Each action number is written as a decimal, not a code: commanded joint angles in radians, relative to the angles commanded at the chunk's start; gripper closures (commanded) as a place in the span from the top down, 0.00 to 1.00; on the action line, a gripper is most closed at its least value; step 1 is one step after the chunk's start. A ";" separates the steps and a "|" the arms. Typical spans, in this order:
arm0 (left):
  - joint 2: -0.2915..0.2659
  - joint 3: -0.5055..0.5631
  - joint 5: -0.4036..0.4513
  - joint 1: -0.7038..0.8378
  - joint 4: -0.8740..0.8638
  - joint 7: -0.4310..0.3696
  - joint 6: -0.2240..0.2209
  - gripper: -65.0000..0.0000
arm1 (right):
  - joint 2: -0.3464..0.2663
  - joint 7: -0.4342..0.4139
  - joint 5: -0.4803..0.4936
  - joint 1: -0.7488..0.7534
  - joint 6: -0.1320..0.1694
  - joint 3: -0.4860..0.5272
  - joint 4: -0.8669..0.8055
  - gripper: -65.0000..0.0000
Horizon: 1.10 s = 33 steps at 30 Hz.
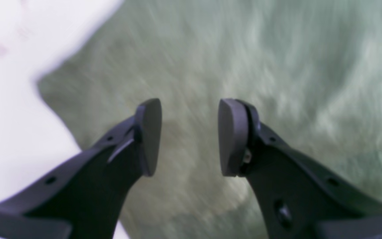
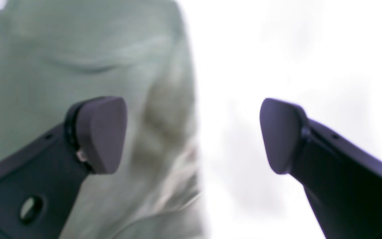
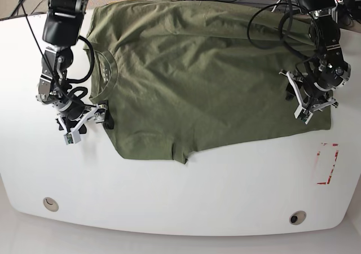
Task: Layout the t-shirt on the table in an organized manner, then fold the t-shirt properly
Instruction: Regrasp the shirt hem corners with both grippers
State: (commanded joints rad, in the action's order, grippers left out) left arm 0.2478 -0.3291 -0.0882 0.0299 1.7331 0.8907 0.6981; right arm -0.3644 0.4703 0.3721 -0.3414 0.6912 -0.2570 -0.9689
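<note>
Next, my right gripper grips the shoulder edge [image 3: 115, 138] [image 2: 173, 49] of the olive-green t-shirt, between the t-shirt's collar and its far-side sleeve.
The olive-green t-shirt [image 3: 192, 73] lies spread and wrinkled on the white table [image 3: 197, 197], collar to the left and hem to the right. My left gripper [image 3: 293, 96] is at the shirt's right edge. In the left wrist view it [image 1: 189, 136] is open and empty over blurred cloth [image 1: 244, 49]. My right gripper [image 3: 106, 120] is at the shirt's left edge, below the collar. In the right wrist view it [image 2: 192, 132] is open and empty, one finger [image 2: 101, 132] over the shirt [image 2: 61, 49], the other over bare table [image 2: 277, 49].
A red tape rectangle [image 3: 326, 163] is at the table's right. Two grommet holes [image 3: 51, 204] [image 3: 296, 217] sit near the front edge. Cables [image 3: 271, 11] hang at the back right. The shirt's top edge reaches the table's far edge.
</note>
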 joint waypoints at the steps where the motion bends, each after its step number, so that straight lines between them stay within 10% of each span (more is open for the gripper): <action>1: 0.000 0.000 0.000 -0.003 0.000 0.002 0.000 0.39 | 0.000 -0.009 0.000 -0.014 0.007 0.000 0.031 0.94; 22: 0.000 -0.005 0.003 -0.025 -0.003 0.002 0.000 0.39 | 0.091 -0.012 0.000 -0.087 0.007 0.150 0.167 0.93; 25: 0.000 -0.014 0.003 -0.029 -0.005 0.002 0.000 0.39 | 0.094 -0.012 0.000 -0.089 0.007 0.152 0.167 0.84; 33: 0.002 -0.183 0.005 -0.144 -0.137 0.002 0.000 0.39 | 0.094 -0.014 0.000 -0.098 0.007 0.153 0.167 0.17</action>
State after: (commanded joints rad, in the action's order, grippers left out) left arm 0.2493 -0.5117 -0.0836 -0.1143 1.5965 0.8922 0.6981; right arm -0.2708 0.4565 0.3721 -0.4396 0.6981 -0.1036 -0.8017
